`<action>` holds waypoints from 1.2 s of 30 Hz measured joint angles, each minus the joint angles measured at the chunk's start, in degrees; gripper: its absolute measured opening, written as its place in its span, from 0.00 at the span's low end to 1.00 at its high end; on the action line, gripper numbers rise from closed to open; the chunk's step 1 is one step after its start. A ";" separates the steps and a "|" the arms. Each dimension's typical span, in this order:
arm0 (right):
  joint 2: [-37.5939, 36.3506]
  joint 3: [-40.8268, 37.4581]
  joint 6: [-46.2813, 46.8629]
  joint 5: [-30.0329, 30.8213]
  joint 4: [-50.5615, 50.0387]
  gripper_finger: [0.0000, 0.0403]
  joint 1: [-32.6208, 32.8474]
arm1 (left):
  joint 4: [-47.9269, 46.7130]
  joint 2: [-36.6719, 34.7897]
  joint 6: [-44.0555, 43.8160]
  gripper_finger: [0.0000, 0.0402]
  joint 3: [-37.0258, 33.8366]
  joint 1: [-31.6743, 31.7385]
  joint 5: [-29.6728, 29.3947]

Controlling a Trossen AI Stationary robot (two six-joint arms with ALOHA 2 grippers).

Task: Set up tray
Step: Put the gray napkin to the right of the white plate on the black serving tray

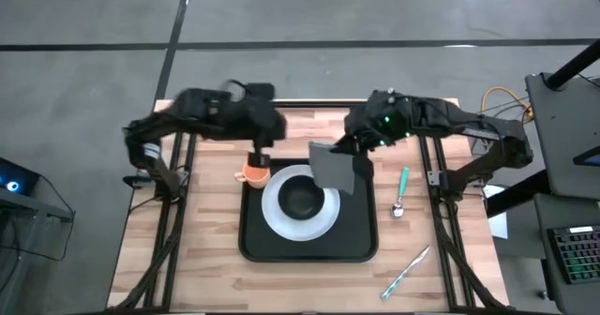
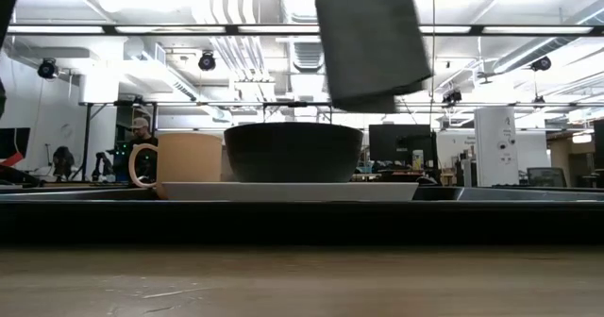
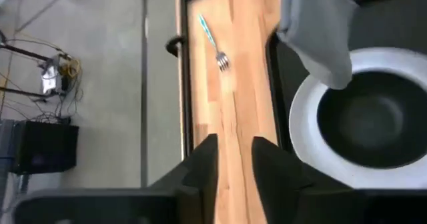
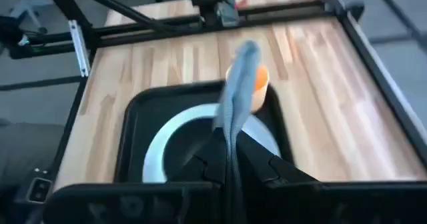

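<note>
My right gripper is going to let go of the grey cloth, and I need to leave it on the black tray [image 1: 354,202] between the white plate and the teal-handled spoon.
The black tray [image 1: 361,245] lies at the table's middle. On it sits a white plate [image 1: 323,223] with a dark bowl [image 1: 300,200]. An orange cup [image 1: 254,172] stands upright at the tray's far left corner, and the low view shows the cup [image 2: 189,157] beside the bowl [image 2: 293,152]. My left gripper [image 1: 259,154] hovers slightly open well above the cup, which its own wrist view does not show between the fingers [image 3: 203,161]. My right gripper [image 1: 352,151] is shut on a grey cloth [image 1: 330,168] over the tray's far right part. My right gripper [image 4: 230,159] pinches the grey cloth between its two fingers at the cloth's upper end [image 4: 231,127]. One layer or several, I cannot tell. The cloth is lifted clear and hangs down, its lower end [image 2: 368,100] just above the bowl.
A teal-handled spoon [image 1: 400,189] lies on the wood right of the tray. A knife [image 1: 405,272] with a teal handle lies nearer the table's near right corner. Bare wood shows left and near of the tray.
</note>
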 joint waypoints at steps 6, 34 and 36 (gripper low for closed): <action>-1.83 -3.92 14.11 4.63 -0.87 0.02 10.57 | 0.48 -7.41 -2.76 0.32 0.00 -0.02 0.12; -17.87 -49.27 38.65 -0.43 24.63 0.02 9.80 | -4.12 -11.41 -9.22 0.33 -0.70 -1.20 0.55; -18.61 -51.21 37.17 -0.41 25.75 0.02 7.22 | -4.14 -11.20 -9.22 0.33 -1.26 -1.20 0.55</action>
